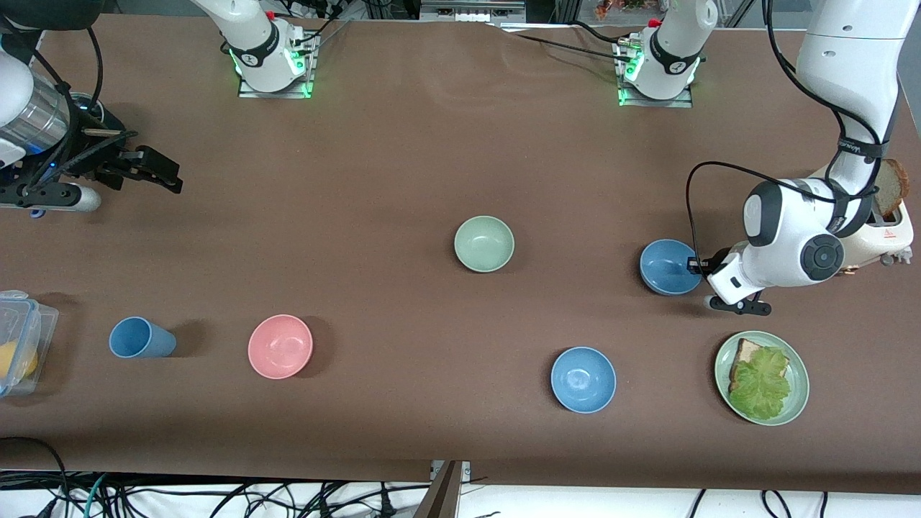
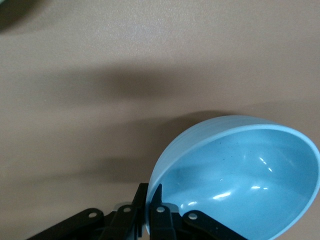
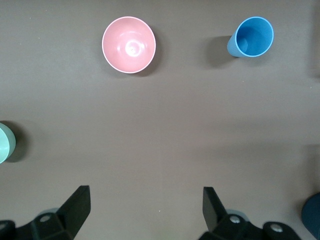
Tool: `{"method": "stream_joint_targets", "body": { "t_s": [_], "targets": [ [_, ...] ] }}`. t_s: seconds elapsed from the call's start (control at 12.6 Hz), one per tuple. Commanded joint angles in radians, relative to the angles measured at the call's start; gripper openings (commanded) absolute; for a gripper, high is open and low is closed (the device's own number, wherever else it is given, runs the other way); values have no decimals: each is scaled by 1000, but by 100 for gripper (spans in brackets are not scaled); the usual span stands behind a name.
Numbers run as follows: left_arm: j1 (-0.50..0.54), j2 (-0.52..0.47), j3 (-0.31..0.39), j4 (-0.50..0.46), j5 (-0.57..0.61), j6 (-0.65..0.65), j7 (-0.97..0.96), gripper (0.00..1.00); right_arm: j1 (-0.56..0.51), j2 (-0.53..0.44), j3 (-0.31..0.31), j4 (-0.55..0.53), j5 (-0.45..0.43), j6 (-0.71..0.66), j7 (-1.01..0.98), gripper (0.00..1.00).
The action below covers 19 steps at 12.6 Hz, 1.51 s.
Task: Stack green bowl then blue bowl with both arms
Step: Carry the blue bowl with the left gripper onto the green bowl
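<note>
My left gripper should release the blue bowl inside the pale green bowl [image 1: 484, 243] near the table's middle.
The pale green bowl [image 1: 484, 244] sits upright near the table's middle; its edge shows in the right wrist view [image 3: 6, 142]. A blue bowl [image 1: 670, 267] lies toward the left arm's end, and my left gripper [image 1: 696, 266] is shut on its rim. In the left wrist view one finger is inside the blue bowl [image 2: 240, 175] and one outside, the left gripper [image 2: 152, 192] pinching the wall. A second blue bowl [image 1: 583, 379] sits nearer the front camera. My right gripper [image 1: 160, 173] hangs open over bare table at the right arm's end, with nothing between its fingers [image 3: 146, 197].
A pink bowl [image 1: 280, 346] and a blue cup [image 1: 140, 337] stand toward the right arm's end, next to a clear plastic box [image 1: 18, 338]. A green plate [image 1: 797, 392] with bread and lettuce lies near the second blue bowl. A toaster [image 1: 888, 226] holding bread stands beside the left arm.
</note>
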<state>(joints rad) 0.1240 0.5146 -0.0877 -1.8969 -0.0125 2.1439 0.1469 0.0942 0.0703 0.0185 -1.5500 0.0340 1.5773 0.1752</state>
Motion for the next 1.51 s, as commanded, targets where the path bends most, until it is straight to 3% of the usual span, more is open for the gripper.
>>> {"method": "stream_joint_targets", "body": {
  "t_s": [0.0, 0.24, 0.48, 0.88, 1.43],
  "targets": [
    [-15, -18, -36, 118, -3, -207, -7, 0, -13, 3, 12, 18, -3, -19, -13, 99],
    [-38, -18, -151, 255, -4, -396, -218, 0, -13, 5, 12, 18, -3, -16, -11, 99],
    [-89, -16, -265, 268, -6, -401, -439, 0, -13, 5, 12, 18, -3, -14, -11, 99],
    [-305, 40, -271, 372, -56, -394, -717, 0, -13, 6, 12, 18, -3, -14, -11, 99],
    [-431, 139, -268, 391, -41, -242, -846, 0, -13, 5, 12, 18, -3, -16, -13, 99]
  ]
}}
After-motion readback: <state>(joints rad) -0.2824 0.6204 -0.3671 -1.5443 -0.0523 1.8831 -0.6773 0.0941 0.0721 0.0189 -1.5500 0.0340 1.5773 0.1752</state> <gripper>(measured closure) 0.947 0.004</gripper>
